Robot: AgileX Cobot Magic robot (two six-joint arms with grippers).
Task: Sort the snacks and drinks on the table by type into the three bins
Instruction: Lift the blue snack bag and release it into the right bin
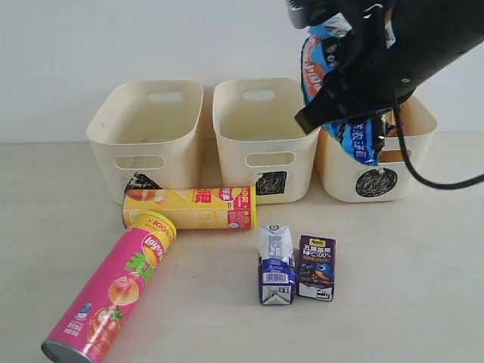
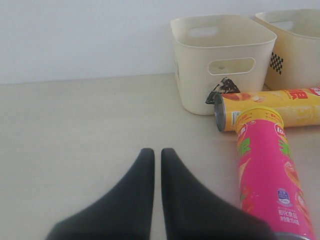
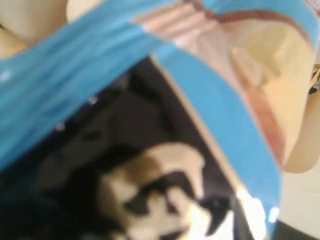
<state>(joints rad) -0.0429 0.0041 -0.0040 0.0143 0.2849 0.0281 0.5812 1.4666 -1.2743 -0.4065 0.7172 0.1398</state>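
My right gripper is holding the blue chip bag. It will let go of it inside the circle-marked bin (image 1: 351, 115), towards the square-marked bin.
My right gripper (image 1: 333, 102) hangs in front of the circle-marked bin (image 1: 376, 183), shut on the blue chip bag (image 1: 360, 141), whose lower end is still outside that bin. The bag (image 3: 215, 110) fills the right wrist view, blurred, and hides the fingers. A sliver of orange (image 1: 389, 153) shows inside that bin. The yellow tube (image 1: 189, 208) lies before the triangle bin (image 1: 144, 125), with the pink tube (image 1: 113, 295) slanting towards the front. The blue-and-white carton (image 1: 276, 265) and the purple carton (image 1: 317, 268) stand side by side. My left gripper (image 2: 157, 155) is shut and empty above the table (image 2: 75, 125), with the pink tube (image 2: 267, 170) beside it.
The square-marked bin (image 1: 265, 125) stands in the middle of the row. The triangle bin (image 2: 220, 55) and the yellow tube (image 2: 280, 107) lie ahead of the left gripper. A black cable (image 1: 423, 178) loops down from the right arm. A white wall is behind the bins.
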